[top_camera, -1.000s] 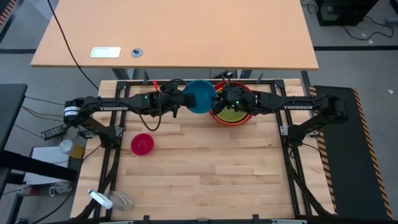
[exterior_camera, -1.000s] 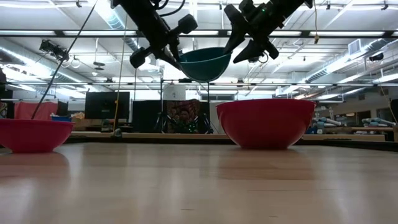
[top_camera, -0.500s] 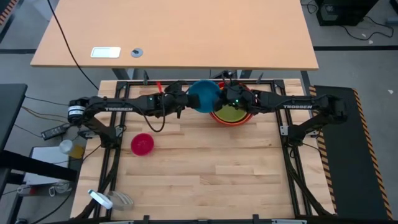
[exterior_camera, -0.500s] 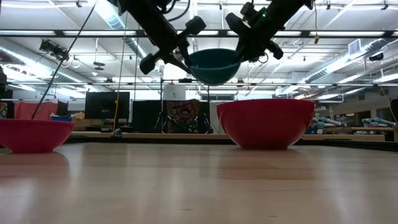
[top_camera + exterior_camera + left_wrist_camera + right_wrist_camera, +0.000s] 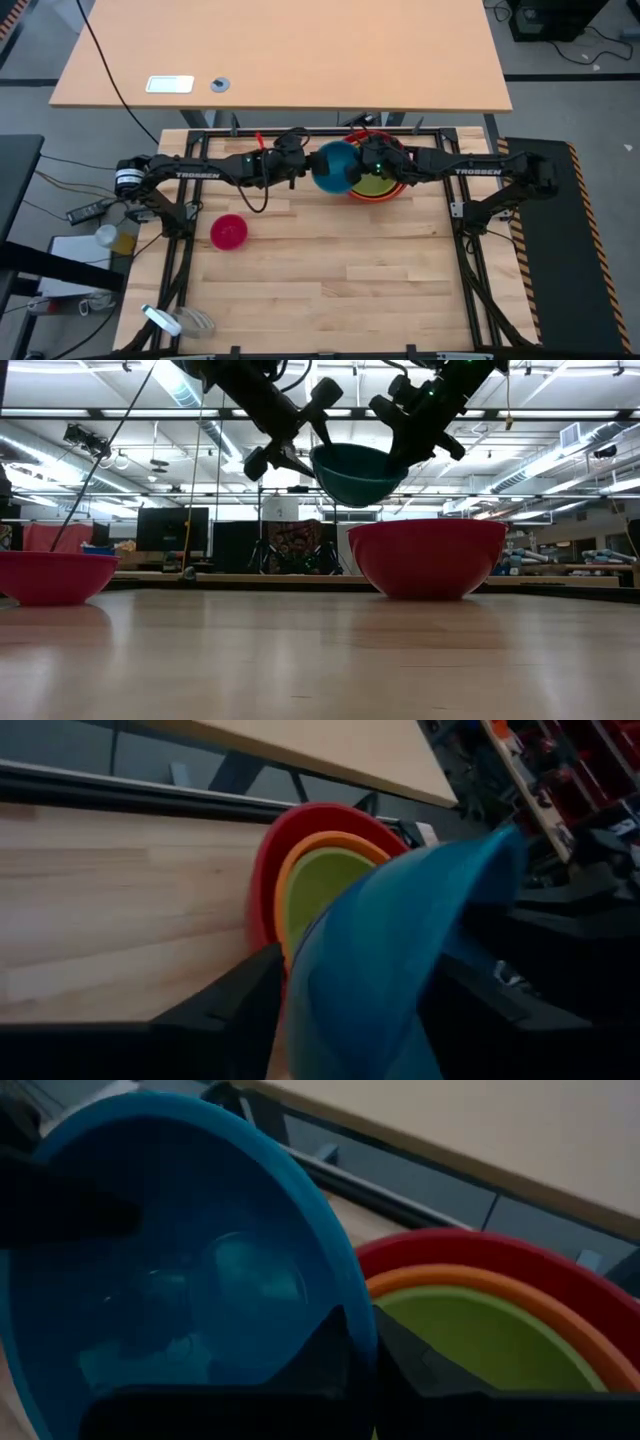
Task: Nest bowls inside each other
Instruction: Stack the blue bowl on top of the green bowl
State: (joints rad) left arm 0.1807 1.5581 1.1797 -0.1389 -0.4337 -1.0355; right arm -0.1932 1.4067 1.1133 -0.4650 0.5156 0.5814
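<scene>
My right gripper is going to release the blue bowl inside the yellow-green bowl (image 5: 371, 174) (image 5: 468, 1358), which is the innermost bowl of the nest.
A blue bowl (image 5: 335, 167) hangs in the air between my two grippers, just left of a nest of red (image 5: 352, 190), orange and yellow-green (image 5: 380, 183) bowls standing at the table's far edge. My right gripper (image 5: 362, 163) is shut on the blue bowl's right rim. My left gripper (image 5: 292, 430) is open, one finger on either side of the bowl's left rim (image 5: 300, 990). A small magenta bowl (image 5: 228, 231) stands on its base at the near left. My right gripper pinches the blue bowl's rim (image 5: 362, 1320) on the side toward the red bowl, one finger (image 5: 325, 1350) inside the bowl and one outside. The fingers slant down from the table's right. The bowl hangs clear of the table, opening up, above the red bowl's left edge. My left gripper's fingers straddle the opposite rim; I cannot tell whether they touch it.
A black frame rail (image 5: 300, 131) runs along the table's far edge, close behind both grippers. Beyond it stands a light wooden desk (image 5: 280, 50). The wooden tabletop (image 5: 350, 270) lies bare toward the near edge and the right.
My right gripper has shut on the blue bowl's right rim, and my left gripper has then opened off the left rim. Meanwhile the left arm has carried the bowl a little toward the red bowl, and its right side now overlaps the nest.
</scene>
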